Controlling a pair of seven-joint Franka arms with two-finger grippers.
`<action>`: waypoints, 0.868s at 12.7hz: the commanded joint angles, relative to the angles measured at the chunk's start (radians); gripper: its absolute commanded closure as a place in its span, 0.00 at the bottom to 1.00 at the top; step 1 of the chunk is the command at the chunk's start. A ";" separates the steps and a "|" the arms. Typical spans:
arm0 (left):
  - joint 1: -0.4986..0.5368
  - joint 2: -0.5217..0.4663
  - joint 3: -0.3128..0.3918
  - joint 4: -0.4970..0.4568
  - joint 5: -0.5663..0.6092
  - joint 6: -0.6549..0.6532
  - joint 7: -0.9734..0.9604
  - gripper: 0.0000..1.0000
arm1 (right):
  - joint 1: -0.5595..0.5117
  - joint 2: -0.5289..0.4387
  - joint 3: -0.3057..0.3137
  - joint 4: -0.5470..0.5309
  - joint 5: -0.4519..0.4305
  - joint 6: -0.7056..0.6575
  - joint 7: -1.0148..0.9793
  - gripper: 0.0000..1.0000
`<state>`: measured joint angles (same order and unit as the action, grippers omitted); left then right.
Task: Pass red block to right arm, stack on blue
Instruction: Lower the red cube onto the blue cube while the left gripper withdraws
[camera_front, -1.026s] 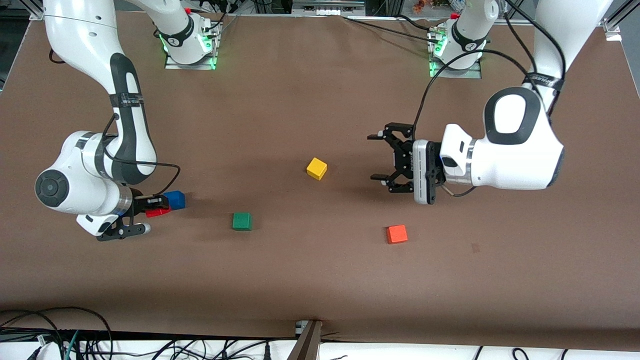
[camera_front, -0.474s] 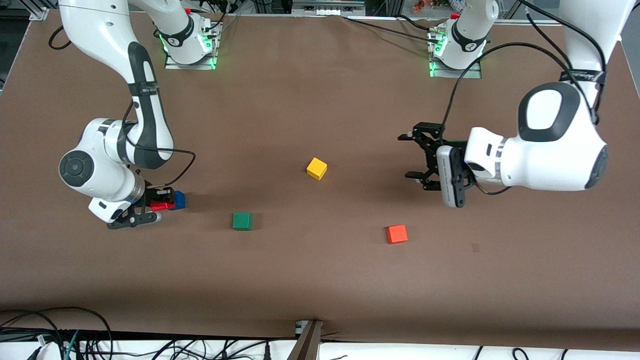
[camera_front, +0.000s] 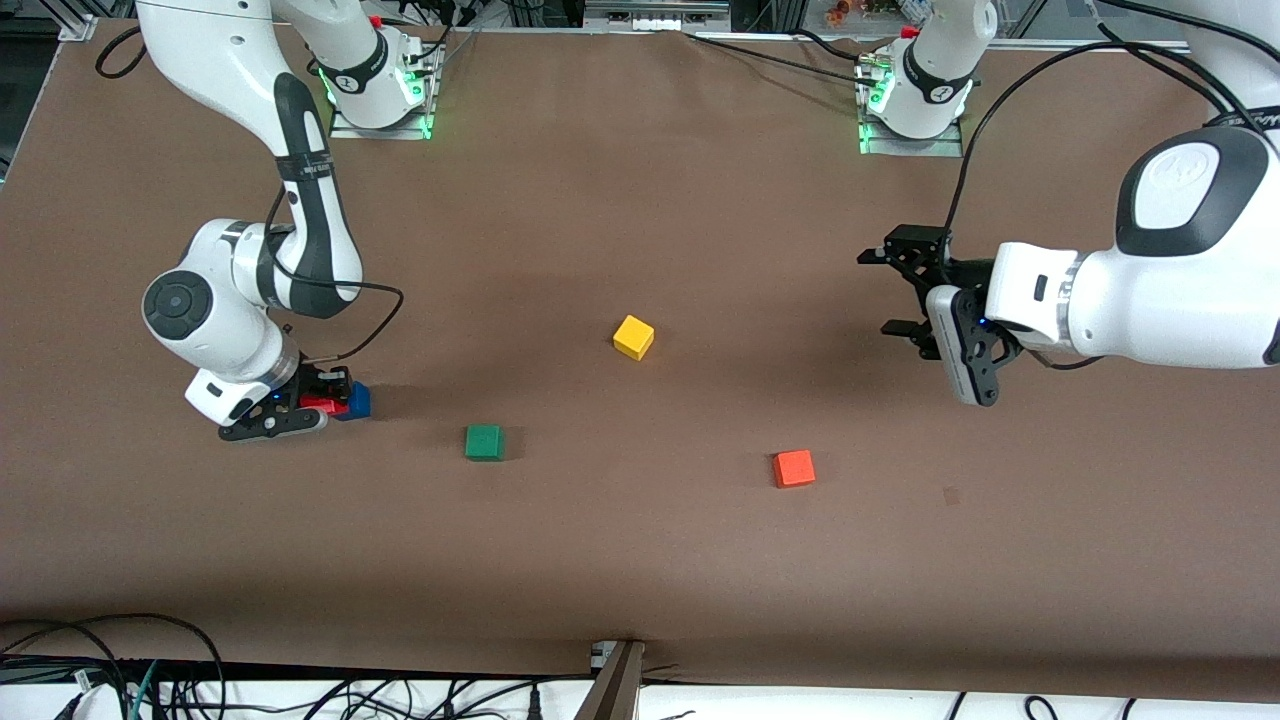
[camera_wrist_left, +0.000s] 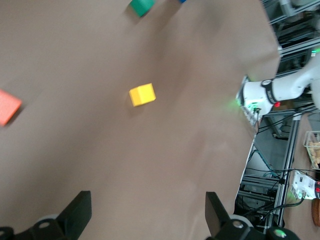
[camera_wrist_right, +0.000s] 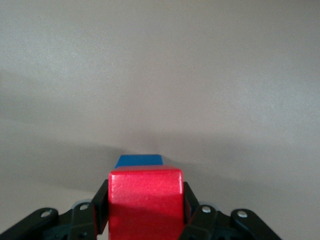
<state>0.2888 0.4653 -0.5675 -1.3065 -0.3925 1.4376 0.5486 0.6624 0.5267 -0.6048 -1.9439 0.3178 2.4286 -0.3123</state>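
Note:
My right gripper will release the red block, now held just above the blue cube, so that it rests on top of the blue cube (camera_front: 337, 397) (camera_wrist_right: 140, 200).
My right gripper (camera_front: 316, 405) is shut on the red block (camera_front: 322, 404), which it holds low near the right arm's end of the table. In the right wrist view the red block (camera_wrist_right: 145, 200) fills the gap between the black fingers (camera_wrist_right: 100, 202). The blue cube (camera_wrist_right: 139, 160) shows just past it. The blue cube (camera_front: 357, 401) rests on the table just below the held block; I cannot tell whether they touch. My left gripper (camera_front: 878, 292) hangs open over bare table toward the left arm's end, with nothing between its fingers (camera_wrist_left: 77, 212).
A yellow cube (camera_front: 633, 337) lies mid-table, and a green cube (camera_front: 484, 442) and an orange cube (camera_front: 794, 468) lie nearer the front camera. The left wrist view shows the yellow cube (camera_wrist_left: 142, 94), the orange cube (camera_wrist_left: 7, 106) and the green cube (camera_wrist_left: 141, 6).
My right gripper has shifted with the red block closer in above the blue cube. The left arm has drawn back, open, toward its own end of the table.

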 joint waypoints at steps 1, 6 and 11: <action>0.015 -0.019 0.001 0.064 0.102 -0.122 -0.178 0.00 | 0.031 -0.054 -0.013 -0.078 -0.019 0.065 0.016 0.76; 0.016 -0.105 0.000 0.096 0.321 -0.158 -0.404 0.00 | 0.039 -0.066 -0.012 -0.093 -0.019 0.072 0.022 0.76; 0.016 -0.155 0.005 0.098 0.560 -0.137 -0.530 0.00 | 0.063 -0.074 -0.012 -0.153 -0.019 0.154 0.061 0.76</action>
<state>0.3068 0.3383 -0.5630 -1.2077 0.1073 1.2964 0.0415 0.7096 0.4940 -0.6055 -2.0339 0.3178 2.5280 -0.2689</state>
